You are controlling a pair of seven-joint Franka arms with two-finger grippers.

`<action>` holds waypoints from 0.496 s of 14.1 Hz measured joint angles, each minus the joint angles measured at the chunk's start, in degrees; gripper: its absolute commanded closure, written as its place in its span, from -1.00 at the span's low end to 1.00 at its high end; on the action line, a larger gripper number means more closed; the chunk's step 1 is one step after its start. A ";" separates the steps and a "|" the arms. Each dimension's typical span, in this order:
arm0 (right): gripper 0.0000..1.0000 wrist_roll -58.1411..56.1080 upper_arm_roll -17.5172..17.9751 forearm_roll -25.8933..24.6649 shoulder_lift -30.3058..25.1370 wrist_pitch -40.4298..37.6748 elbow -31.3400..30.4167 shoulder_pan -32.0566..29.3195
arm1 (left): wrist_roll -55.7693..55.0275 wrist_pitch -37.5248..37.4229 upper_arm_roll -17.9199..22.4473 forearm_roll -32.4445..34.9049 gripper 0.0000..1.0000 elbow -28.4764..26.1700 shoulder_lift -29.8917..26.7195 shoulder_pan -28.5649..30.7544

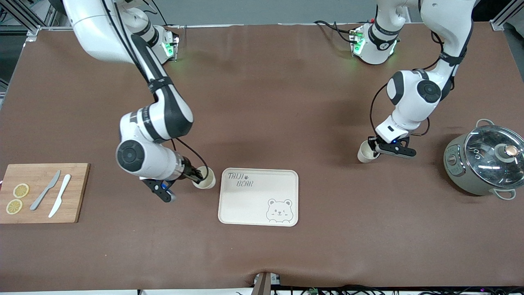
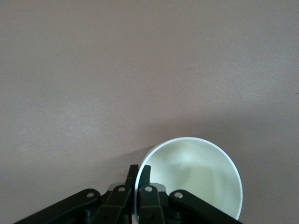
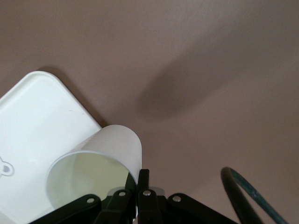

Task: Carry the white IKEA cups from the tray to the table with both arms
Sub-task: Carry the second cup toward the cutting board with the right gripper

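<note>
The robot's right gripper should release the cream-white cup, now held low beside the bear tray, on the bare table just off the cutting board's upper corner [image 1: 119,164].
Two cream-white cups, each held by its rim. My right gripper [image 1: 200,175] is shut on one cup [image 1: 206,178], tilted, low beside the bear tray [image 1: 258,200] at its corner toward the right arm's end. In the right wrist view, the fingers [image 3: 145,176] pinch the cup wall [image 3: 119,144], with the tray's corner [image 3: 37,121] beside it. My left gripper [image 1: 373,149] is shut on the other cup [image 1: 365,153], tilted, low over bare table between the tray and the pot. In the left wrist view, the fingers [image 2: 131,173] clamp that cup's rim [image 2: 196,177].
A grey-green pot with a glass lid [image 1: 485,162] stands at the left arm's end. A wooden cutting board [image 1: 77,192] with two lemon slices and two knives lies at the right arm's end. A dark cable loop [image 3: 243,196] shows in the right wrist view.
</note>
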 measured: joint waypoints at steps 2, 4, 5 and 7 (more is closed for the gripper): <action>1.00 -5.95 -0.13 -0.02 -2.29 -1.02 -3.66 -2.42 | 0.01 0.82 -0.86 -1.19 1.00 0.06 0.95 -0.01; 1.00 -12.78 -0.36 -0.05 -4.53 -1.39 -7.68 -4.97 | 0.02 1.04 -1.07 -1.42 1.00 0.27 1.08 0.01; 1.00 -16.26 -0.46 -0.08 -5.61 -1.39 -9.54 -6.55 | 0.03 1.04 -1.07 -1.43 1.00 0.31 1.08 0.07; 1.00 -22.55 -0.54 -1.62 -7.74 -1.41 -12.71 -9.93 | 0.52 1.04 -1.07 -1.43 1.00 0.32 1.09 0.31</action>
